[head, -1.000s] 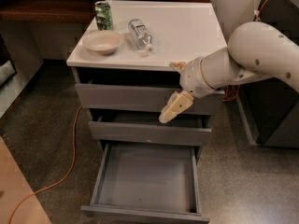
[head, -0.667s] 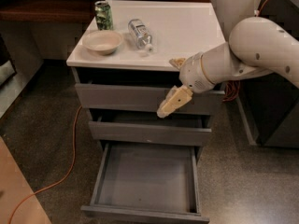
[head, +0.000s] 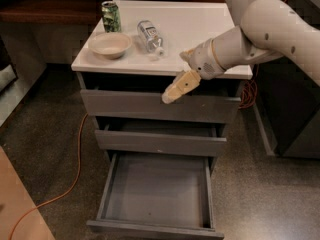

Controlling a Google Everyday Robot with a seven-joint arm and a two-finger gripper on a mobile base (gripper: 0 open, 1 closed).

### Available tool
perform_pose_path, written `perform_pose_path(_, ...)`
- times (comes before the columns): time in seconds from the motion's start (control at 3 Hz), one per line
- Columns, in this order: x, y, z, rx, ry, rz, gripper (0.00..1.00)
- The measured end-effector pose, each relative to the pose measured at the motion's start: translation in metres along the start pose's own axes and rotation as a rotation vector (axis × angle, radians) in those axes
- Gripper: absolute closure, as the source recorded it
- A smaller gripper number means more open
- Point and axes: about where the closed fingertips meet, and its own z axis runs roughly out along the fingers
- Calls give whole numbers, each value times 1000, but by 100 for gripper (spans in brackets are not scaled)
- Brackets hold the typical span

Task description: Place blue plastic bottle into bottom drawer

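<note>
I next close on the blue plastic bottle's near end (head: 156,50), by the cabinet top's front edge.
The blue plastic bottle (head: 150,35), clear with a white-and-bluish label, lies on its side on the white cabinet top (head: 200,24), right of the bowl. The bottom drawer (head: 155,228) is pulled out towards me, and its grey inside shows nothing in it. My gripper (head: 175,77) hangs in front of the cabinet's front edge, over the top drawer's front, to the right of and nearer than the bottle. Its beige fingers (head: 176,87) stand apart and hold nothing.
A green patterned can (head: 111,15) and a white bowl (head: 110,44) stand on the top, left of the bottle. The two upper drawers (head: 160,141) are slightly ajar. An orange cable (head: 75,174) runs over the floor at the left. A dark cabinet (head: 300,109) stands at the right.
My arm and gripper have moved up and a little left, from in front of the top drawer towards the cabinet's top edge. The bottle and drawers have not moved.
</note>
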Motion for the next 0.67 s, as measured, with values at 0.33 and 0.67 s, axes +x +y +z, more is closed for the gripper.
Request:
perform_pose_path(0.33, -19, -34, 13, 12, 3, 87, 0)
perform_pose_path(0.67, -30, -58, 20, 50, -1, 146, 0)
